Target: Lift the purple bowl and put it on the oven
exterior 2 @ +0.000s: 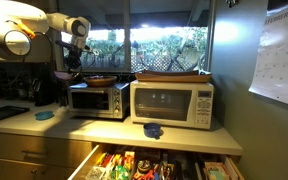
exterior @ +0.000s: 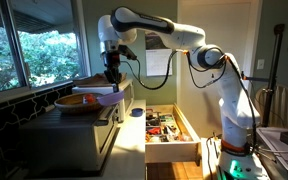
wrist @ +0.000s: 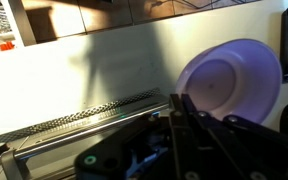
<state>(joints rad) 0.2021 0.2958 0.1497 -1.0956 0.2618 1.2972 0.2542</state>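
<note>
The purple bowl, now tilted over the counter by the oven's front edge, will be let go by my gripper on the oven top point(exterior: 80, 114), where it will sit just in front of the brown wooden bowl.
In the wrist view the pale purple bowl point(wrist: 229, 85) hangs tilted, its inside facing the camera. My gripper point(wrist: 181, 108) is shut on its left rim, over the white counter by the oven's front edge point(wrist: 74, 125). In both exterior views the gripper point(exterior: 112, 70) point(exterior 2: 74, 62) is higher than the oven point(exterior: 74, 135) point(exterior 2: 96, 101). A sliver of the purple bowl point(exterior: 100, 90) shows below the fingers, close to the oven's front edge. I cannot tell whether it touches.
A brown wooden bowl with orange contents point(exterior: 76, 101) point(exterior 2: 99, 79) sits on the oven top beside the gripper. A white microwave point(exterior 2: 172, 103) stands next to the oven. A drawer full of items point(exterior: 169, 126) point(exterior 2: 149, 165) is pulled open. A small blue object point(exterior 2: 154, 129) lies on the counter.
</note>
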